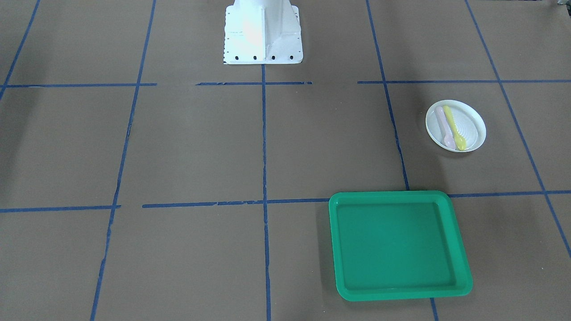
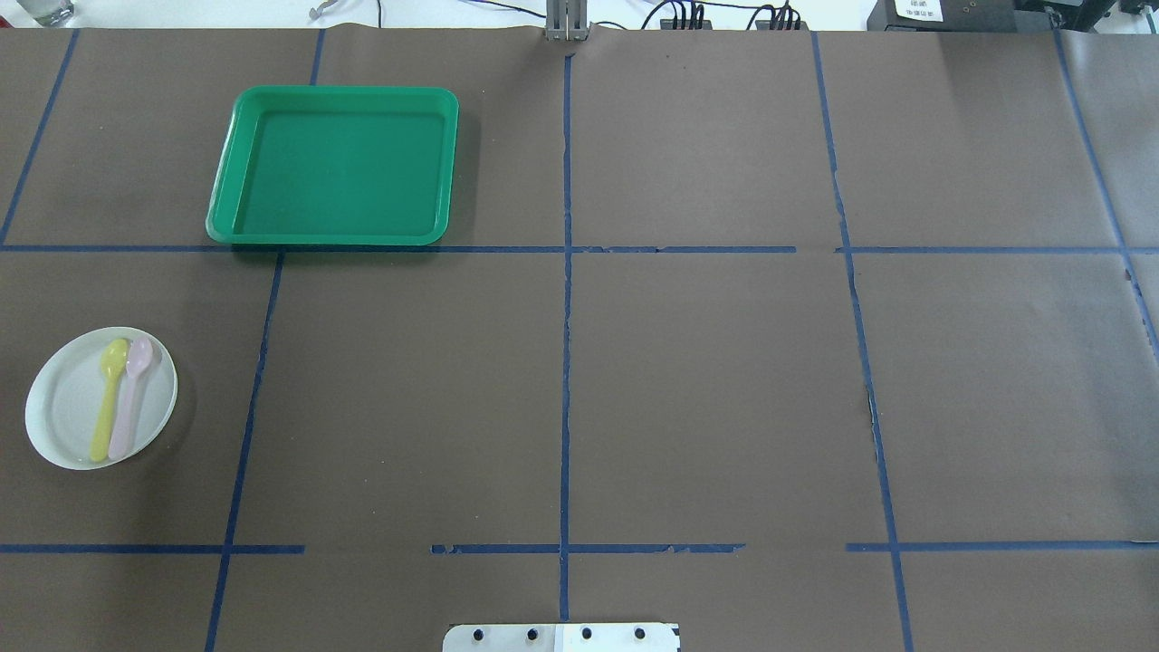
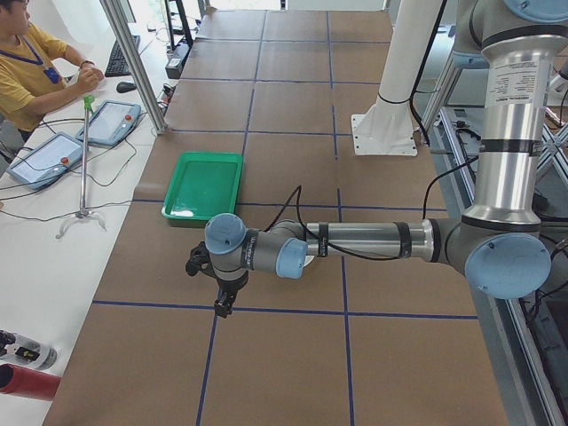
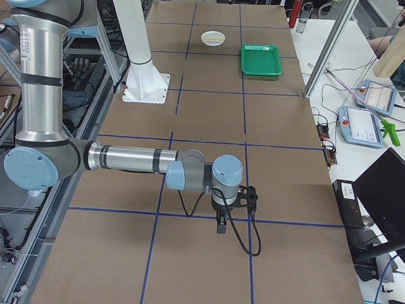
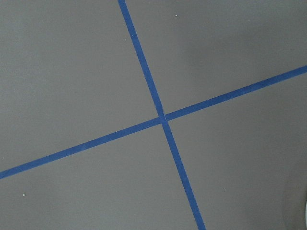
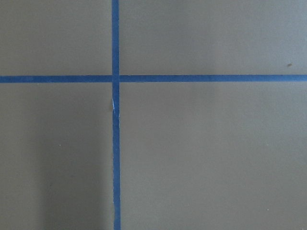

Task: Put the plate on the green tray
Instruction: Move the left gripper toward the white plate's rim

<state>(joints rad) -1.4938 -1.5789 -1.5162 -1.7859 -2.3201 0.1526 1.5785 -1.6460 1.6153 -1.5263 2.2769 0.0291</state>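
The robot's left gripper should close on the white plate's rim (image 1: 483, 122) on the side of the yellow spoon, opposite the rim beside the pale pink spoon.
The small white plate (image 1: 473, 121) lies on the brown table and shows in the overhead view at the left edge (image 2: 63, 412). A yellow spoon (image 1: 456, 128) and a pale pink spoon (image 1: 443, 127) lie on it. The green tray (image 1: 397, 243) sits empty, apart from the plate, at the far left in the overhead view (image 2: 335, 167). My left gripper (image 3: 224, 306) shows only in the exterior left view, hanging above the table near the plate. My right gripper (image 4: 220, 227) shows only in the exterior right view, far from both. I cannot tell if either is open or shut.
The white robot pedestal (image 1: 262, 31) stands at the table's middle edge. Blue tape lines cross the brown table cover (image 2: 706, 389). An operator (image 3: 27, 62) sits beyond the far edge beside teach pendants (image 3: 49, 155). Both wrist views show only table and tape, apart from a sliver of the white plate at the lower right edge of the left one.
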